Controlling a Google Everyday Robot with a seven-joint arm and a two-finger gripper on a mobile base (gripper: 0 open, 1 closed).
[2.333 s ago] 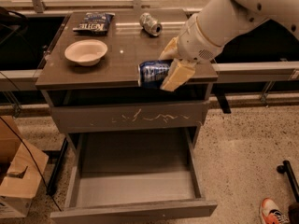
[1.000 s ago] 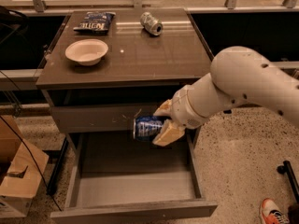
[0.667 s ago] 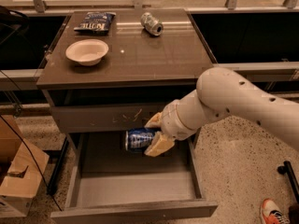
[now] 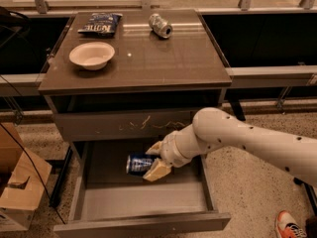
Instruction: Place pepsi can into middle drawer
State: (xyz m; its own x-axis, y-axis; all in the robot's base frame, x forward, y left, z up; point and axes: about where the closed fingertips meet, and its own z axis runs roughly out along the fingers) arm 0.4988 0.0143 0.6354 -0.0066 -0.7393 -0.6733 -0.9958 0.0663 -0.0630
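I should release the pepsi can near the centre of the open middle drawer's grey bottom (image 4: pixel 145 179).
The pepsi can (image 4: pixel 137 163) is dark blue with a silver end and lies on its side in my gripper (image 4: pixel 154 160). The gripper's cream fingers (image 4: pixel 157 171) are shut on the can's right end. The gripper holds the can at the open middle drawer (image 4: pixel 143 201), over the rear part of its grey floor. I cannot tell whether the can touches the floor. My white arm (image 4: pixel 237 138) reaches in from the right.
Above the open drawer is a shut drawer front with white scratch marks (image 4: pixel 143 124). On the cabinet top (image 4: pixel 163 63) are a cream bowl (image 4: pixel 91 55), a blue chip bag (image 4: pixel 100 23) and a silvery can (image 4: pixel 160 25). A cardboard box (image 4: pixel 17 185) stands at the left.
My gripper has carried the pepsi can from the cabinet top down past the scratched drawer front to the open middle drawer, moving left and lower.
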